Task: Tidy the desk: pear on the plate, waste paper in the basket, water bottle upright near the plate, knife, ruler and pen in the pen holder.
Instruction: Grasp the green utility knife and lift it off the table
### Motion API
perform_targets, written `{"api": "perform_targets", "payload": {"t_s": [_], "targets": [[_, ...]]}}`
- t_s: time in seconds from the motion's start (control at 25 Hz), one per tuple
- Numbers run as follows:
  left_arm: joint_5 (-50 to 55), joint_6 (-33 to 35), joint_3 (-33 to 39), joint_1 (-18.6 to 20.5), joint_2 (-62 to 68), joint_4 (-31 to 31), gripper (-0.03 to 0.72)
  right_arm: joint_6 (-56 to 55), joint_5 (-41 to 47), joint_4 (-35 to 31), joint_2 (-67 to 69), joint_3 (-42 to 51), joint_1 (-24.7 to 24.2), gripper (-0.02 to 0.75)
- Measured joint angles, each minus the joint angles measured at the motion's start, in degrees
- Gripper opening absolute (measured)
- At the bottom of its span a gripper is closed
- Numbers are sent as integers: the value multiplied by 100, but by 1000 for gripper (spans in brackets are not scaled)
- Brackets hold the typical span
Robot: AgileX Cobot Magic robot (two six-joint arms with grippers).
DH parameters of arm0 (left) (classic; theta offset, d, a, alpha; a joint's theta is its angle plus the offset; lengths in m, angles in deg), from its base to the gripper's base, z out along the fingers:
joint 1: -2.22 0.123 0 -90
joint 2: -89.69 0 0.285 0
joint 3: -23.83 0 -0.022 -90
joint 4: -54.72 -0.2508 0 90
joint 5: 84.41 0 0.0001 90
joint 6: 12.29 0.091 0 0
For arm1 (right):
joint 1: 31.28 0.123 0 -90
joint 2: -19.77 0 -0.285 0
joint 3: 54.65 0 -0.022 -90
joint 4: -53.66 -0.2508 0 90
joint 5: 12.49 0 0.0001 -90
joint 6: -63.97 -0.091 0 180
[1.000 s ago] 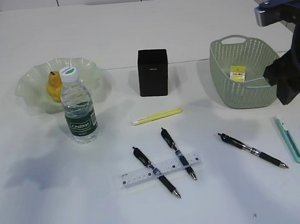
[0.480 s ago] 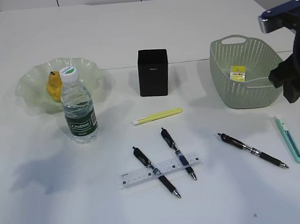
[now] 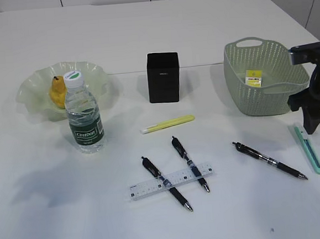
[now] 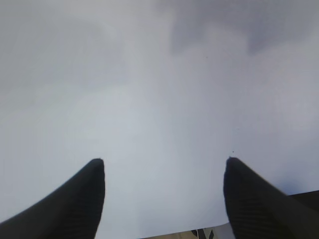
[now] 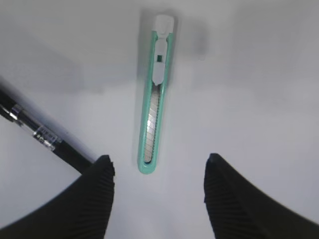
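The robot's right gripper should next move to the green utility knife and close across the knife's white slider (image 3: 305,140) (image 5: 158,78), toward the middle of the knife.
A green utility knife (image 3: 308,147) lies at the right table edge; my right gripper (image 3: 309,125) hangs open just over its far end. In the right wrist view the knife (image 5: 156,119) lies lengthwise ahead of my right gripper (image 5: 157,164), its near end between the open jaws, with a black pen (image 5: 45,139) to the left. Two black pens (image 3: 166,183) cross a clear ruler (image 3: 170,181). The pear (image 3: 57,90) sits on the plate (image 3: 35,85), with the bottle (image 3: 84,117) upright beside it. The black pen holder (image 3: 163,77) stands in the middle. My left gripper (image 4: 163,162) is open over bare table.
The green basket (image 3: 260,89) at the right back holds a yellow paper (image 3: 253,78). A yellow stick-shaped thing (image 3: 167,123) lies in front of the pen holder. A third black pen (image 3: 269,160) lies left of the knife. The table's edge runs close behind my left gripper.
My right arm has dropped from beside the basket down toward the green knife. Nothing on the table has moved.
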Motion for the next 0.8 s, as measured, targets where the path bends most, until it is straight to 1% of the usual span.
{"api": "perform_targets", "payload": {"t_s": [0.4,0.8], "targets": [[-130,0,0,0,0,9,521,0,-460,-134,735,0,-9,430],[-277,3,0,0,0,36,521,-11,-777,-152,757,-43,-87,430]]}}
